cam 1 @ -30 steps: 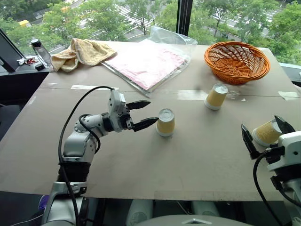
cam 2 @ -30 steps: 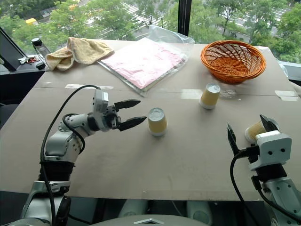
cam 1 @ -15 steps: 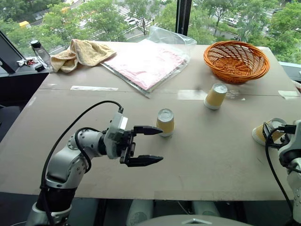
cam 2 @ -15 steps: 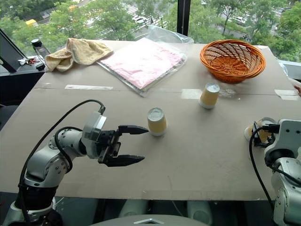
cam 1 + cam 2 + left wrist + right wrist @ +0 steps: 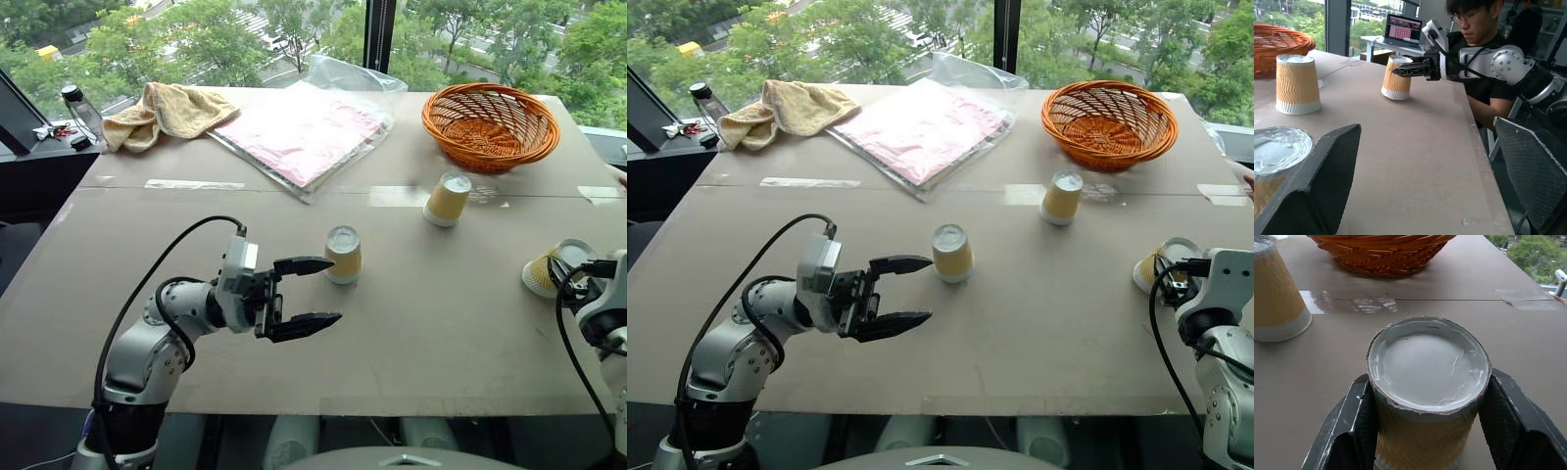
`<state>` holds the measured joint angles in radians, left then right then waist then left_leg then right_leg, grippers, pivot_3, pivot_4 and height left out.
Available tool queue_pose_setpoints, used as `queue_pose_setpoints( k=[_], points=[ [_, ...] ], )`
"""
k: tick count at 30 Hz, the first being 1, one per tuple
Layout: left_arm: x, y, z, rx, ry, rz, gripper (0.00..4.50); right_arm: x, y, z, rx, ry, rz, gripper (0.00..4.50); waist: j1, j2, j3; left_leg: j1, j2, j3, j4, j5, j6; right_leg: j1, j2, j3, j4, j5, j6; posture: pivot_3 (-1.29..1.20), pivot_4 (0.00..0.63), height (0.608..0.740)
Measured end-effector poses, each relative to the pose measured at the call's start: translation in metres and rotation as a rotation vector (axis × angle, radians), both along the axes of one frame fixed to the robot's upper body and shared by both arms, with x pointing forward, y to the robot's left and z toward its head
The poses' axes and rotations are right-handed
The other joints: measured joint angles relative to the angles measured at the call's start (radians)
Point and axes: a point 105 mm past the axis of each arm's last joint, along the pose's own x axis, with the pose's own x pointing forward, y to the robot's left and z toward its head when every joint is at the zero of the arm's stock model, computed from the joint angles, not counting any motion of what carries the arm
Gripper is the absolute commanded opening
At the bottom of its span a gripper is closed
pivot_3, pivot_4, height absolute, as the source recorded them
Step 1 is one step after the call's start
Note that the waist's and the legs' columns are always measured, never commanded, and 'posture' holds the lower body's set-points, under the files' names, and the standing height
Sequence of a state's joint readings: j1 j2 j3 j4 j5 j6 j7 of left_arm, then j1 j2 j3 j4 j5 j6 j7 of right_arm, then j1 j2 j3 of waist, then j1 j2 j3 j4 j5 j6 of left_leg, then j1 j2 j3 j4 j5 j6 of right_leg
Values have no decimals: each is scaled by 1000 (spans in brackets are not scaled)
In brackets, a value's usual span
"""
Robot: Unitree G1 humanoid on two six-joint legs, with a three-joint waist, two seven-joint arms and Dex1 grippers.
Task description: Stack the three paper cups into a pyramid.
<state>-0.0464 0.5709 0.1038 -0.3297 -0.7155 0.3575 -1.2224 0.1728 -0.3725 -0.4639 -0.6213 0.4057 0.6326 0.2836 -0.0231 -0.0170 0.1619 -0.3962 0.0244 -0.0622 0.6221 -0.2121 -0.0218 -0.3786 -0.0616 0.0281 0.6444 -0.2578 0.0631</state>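
Note:
My right gripper has the third cup, still at the table's edge, to place. It will set that cup down close beside the cup [image 5: 380, 280] nearest my left gripper, on the side of that cup away from my left gripper.
Three paper cups with yellow-tan ribbed sides stand base-up on the brown table [image 5: 411, 333]. The middle cup [image 5: 343, 255] is next to my left gripper [image 5: 333, 290], which is open and empty, its upper fingertip just short of the cup's side. The far cup [image 5: 448, 200] stands in front of the basket. At the table's right edge, the third cup [image 5: 552, 268] leans a little, and my right gripper [image 5: 1427, 401] is shut on its sides. In the left wrist view that held cup [image 5: 1397, 78] has its rim down at the table.
An orange wicker basket [image 5: 490, 125] sits at the back right. A pink cloth in a clear bag [image 5: 304, 132] and a yellow towel [image 5: 162, 110] lie at the back. A person [image 5: 1474, 29] sits beyond the table's right edge.
My left gripper drew back from the middle cup toward the near edge, still open. My right gripper reached forward around the right-hand cup and shut on it.

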Motion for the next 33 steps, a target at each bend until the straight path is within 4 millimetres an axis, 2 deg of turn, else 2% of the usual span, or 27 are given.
queue_pose_setpoints(
  k=[1, 2, 5, 6, 7, 10, 16, 22, 24, 27, 30, 33],
  points=[
    [-1, 6, -4, -2, 25, 11, 4500, 1, 19, 6, -18, -16, 103, 2101, -6, 0, 0, 0, 1, 0, 0, 0, 0, 0, 1, 0, 0, 0, 0, 0, 150, 740],
    [-2, 16, -9, -4, 58, 25, 4500, -1, 48, 12, -50, -33, 258, 2101, -10, 0, 0, 0, 1, -1, -1, 0, 0, 0, 2, -1, 0, 0, 0, 0, 150, 740],
    [-1, 36, -14, 19, 91, 52, 4500, -3, 106, 9, -43, -30, 535, 2101, -9, -1, 0, -1, 1, -2, 0, 0, 0, 0, 2, -1, -1, -1, 1, 0, 150, 740],
    [-1, 37, -14, 21, 91, 56, 4500, -2, 110, 8, -41, -28, 551, 2101, -8, -1, 0, -1, 1, -2, 0, 0, 0, 0, 1, -1, -1, -1, 1, 0, 150, 740],
    [0, 42, -15, 25, 97, 67, 4500, 2, 124, 4, -44, -19, 613, 2101, -5, -2, 0, -1, 0, -1, 0, 0, 0, 0, 1, -1, -2, -1, 1, 0, 150, 740],
    [0, 45, -15, 33, 102, 75, 4500, 9, 146, -7, -69, 8, 723, 2101, -1, -3, 1, -2, 0, -1, 0, 0, 0, 0, 0, -1, -2, 0, 0, 0, 150, 740],
    [-9, 55, -18, 76, 116, 104, 4500, 20, 170, -13, -92, 23, 834, 2101, 7, -3, 1, -2, 0, -2, -4, 0, 0, -3, 1, -1, -2, 0, 0, 0, 150, 740],
    [-17, 65, -14, 107, 103, 145, 4500, 29, 183, -16, -103, 11, 870, 2101, 6, -3, 1, -2, 0, -1, -4, 0, 0, -3, 1, -1, -2, 0, 0, 0, 150, 740],
    [-20, 65, -15, 111, 107, 148, 4500, 31, 184, -15, -102, 10, 872, 3136, 7, -3, 1, -2, 0, -1, -4, 0, 0, -3, 1, -1, -2, 0, -1, 0, 150, 740],
    [-22, 62, -13, 112, 96, 140, 4500, 33, 183, -21, -105, 32, 872, 4358, 9, -3, 1, -2, 0, -1, -4, 0, 0, -3, 1, -1, -2, 0, -1, 0, 150, 740],
    [-21, 60, -10, 104, 92, 145, 4500, 31, 181, -24, -111, 46, 883, 4444, 8, -3, 1, -2, 0, -1, -4, 0, 0, -3, 1, -1, -2, 0, -1, 0, 150, 740],
    [-22, 60, -8, 97, 89, 145, 4500, 27, 173, -12, -105, 14, 875, 4444, 9, -3, 1, -3, 0, -1, -4, 0, 0, -3, 1, -1, -2, 0, 0, 0, 150, 740]
  ],
)
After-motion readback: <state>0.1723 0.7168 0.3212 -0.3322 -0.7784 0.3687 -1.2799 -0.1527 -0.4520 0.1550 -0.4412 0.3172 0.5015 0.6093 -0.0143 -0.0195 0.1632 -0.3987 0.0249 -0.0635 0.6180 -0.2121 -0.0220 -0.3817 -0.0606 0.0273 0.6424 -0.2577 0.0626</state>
